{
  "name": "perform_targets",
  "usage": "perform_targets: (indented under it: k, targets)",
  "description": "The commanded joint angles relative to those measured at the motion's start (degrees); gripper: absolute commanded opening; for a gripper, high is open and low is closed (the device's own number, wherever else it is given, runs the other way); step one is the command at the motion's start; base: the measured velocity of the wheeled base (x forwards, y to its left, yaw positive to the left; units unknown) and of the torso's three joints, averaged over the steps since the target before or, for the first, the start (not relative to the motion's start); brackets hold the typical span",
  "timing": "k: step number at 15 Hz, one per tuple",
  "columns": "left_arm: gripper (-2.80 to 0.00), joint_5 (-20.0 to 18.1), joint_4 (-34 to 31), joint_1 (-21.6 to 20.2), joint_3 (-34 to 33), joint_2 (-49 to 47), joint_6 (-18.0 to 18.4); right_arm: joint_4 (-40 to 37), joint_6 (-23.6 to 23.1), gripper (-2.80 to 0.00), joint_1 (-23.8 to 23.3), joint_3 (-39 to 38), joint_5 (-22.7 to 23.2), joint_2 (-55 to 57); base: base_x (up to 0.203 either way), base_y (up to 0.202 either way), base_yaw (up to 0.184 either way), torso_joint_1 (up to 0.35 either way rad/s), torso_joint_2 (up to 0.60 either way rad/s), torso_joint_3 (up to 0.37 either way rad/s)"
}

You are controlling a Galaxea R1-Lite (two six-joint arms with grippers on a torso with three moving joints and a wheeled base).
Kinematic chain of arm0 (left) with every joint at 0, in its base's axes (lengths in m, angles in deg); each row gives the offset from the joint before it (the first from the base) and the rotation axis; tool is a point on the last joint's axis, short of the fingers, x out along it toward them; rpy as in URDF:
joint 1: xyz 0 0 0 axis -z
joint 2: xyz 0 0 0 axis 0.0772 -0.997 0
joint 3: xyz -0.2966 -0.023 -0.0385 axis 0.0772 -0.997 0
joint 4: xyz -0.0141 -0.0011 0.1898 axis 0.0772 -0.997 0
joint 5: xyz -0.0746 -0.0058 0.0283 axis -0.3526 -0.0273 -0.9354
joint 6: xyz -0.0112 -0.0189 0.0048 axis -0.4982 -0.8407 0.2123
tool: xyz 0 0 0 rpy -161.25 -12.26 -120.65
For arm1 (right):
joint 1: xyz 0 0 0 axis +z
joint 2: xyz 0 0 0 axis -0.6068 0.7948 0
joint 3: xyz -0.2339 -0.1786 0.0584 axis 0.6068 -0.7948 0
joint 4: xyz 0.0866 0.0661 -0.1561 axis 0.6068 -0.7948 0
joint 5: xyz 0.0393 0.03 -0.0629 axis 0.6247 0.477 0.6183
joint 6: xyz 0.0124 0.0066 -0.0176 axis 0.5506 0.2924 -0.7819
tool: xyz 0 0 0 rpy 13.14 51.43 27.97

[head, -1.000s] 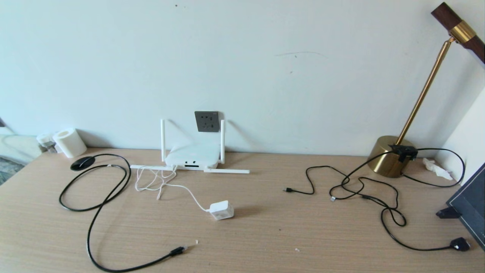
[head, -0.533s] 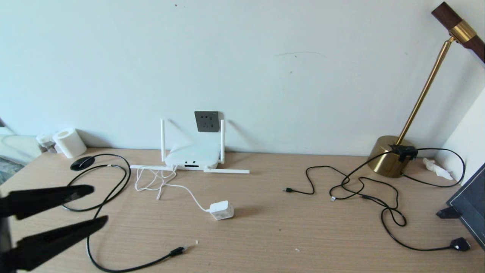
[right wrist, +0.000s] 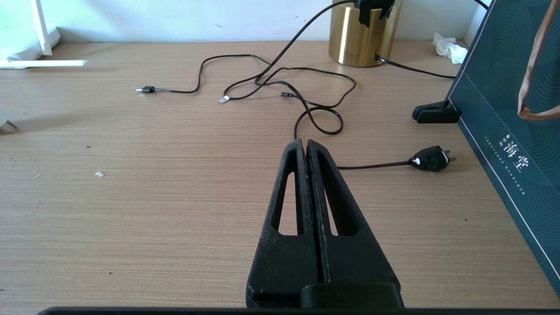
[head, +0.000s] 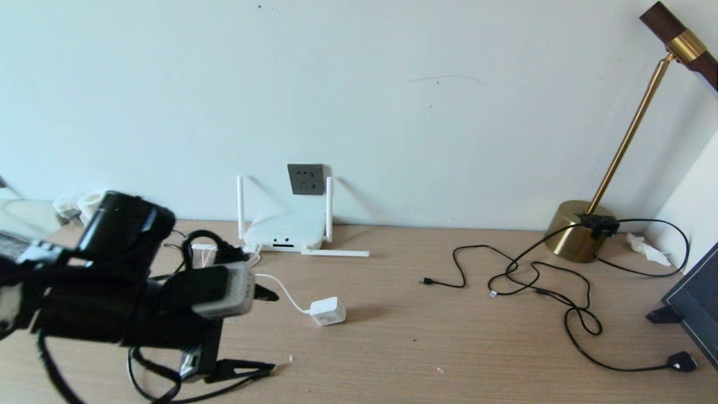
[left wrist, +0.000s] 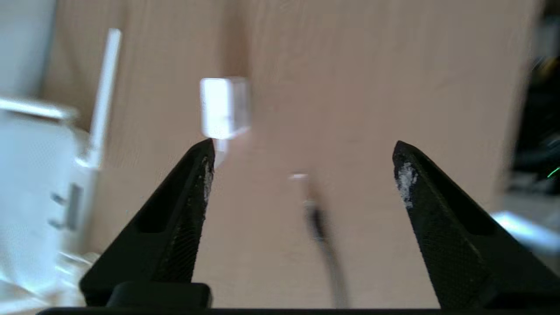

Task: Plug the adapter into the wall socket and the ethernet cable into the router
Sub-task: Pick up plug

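Note:
The white cube adapter is next for my left gripper, which should go past the ethernet cable to it and close on the adapter's opposite sides (head: 327, 312) (left wrist: 224, 108).
The white cube adapter (head: 328, 310) lies on the desk on its thin white cord. Behind it the white router (head: 286, 230) sits against the wall under the dark grey wall socket (head: 306, 179). My left gripper (head: 259, 331) is open just left of the adapter, well above the desk. In the left wrist view, the left gripper (left wrist: 304, 148) has the ethernet cable (left wrist: 314, 216), black boot and clear tip, lying on the desk between its spread fingers, untouched. The adapter (left wrist: 225, 107) lies beyond one fingertip. The right gripper (right wrist: 305, 142) is shut and empty over bare desk.
A brass lamp base (head: 578, 233) stands at the back right with thin black cords (head: 533, 280) looping in front of it and a flat black plug (head: 680, 362) near the front. A dark box (head: 695, 297) stands at the right edge.
My left arm has swung in from the left edge across the desk toward the adapter, turned its wrist and spread its fingers wide. The right gripper has stayed still.

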Motion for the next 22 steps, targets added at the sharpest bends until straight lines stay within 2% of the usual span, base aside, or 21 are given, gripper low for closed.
perform_targets:
  k: [1,4,7,10,12,13,17,22]
  targets:
    - [0.00,0.6,-5.7,-0.3,10.8,-12.7,10.9,0.0,0.0,-2.80,0.0,0.0,0.0,0.0,0.000,0.000,0.000,0.000,0.00,0.000]
    - [0.00,4.2,-13.6,-0.3,24.1,-21.1,20.3,0.0,0.0,-2.80,0.0,0.0,0.0,0.0,0.000,0.000,0.000,0.000,0.00,0.000]
    - [0.00,5.7,-22.0,0.1,34.4,-27.6,22.7,0.0,0.0,-2.80,0.0,0.0,0.0,0.0,0.000,0.000,0.000,0.000,0.00,0.000]
    - [0.00,6.1,-29.3,0.6,43.5,-33.5,21.4,0.0,0.0,-2.80,0.0,0.0,0.0,-0.1,0.000,0.000,0.000,0.000,0.00,0.000]
    - [0.00,6.0,-34.4,1.2,47.5,-35.2,16.1,0.0,0.0,-2.80,0.0,0.0,0.0,0.0,0.000,0.000,0.000,0.000,0.00,0.000]
    - [0.00,5.9,-35.3,1.7,48.4,-35.7,14.3,0.0,0.0,-2.80,0.0,0.0,0.0,0.0,0.000,0.000,0.000,0.000,0.00,0.000]
    - [0.00,4.0,-35.5,3.3,50.8,-39.7,10.9,0.0,0.0,-2.80,0.0,0.0,0.0,0.0,0.000,0.000,0.000,0.000,0.00,0.000]
    - [0.00,3.8,-34.9,4.3,50.6,-42.1,10.3,0.0,0.0,-2.80,0.0,0.0,0.0,0.0,0.000,0.000,0.000,0.000,0.00,0.000]
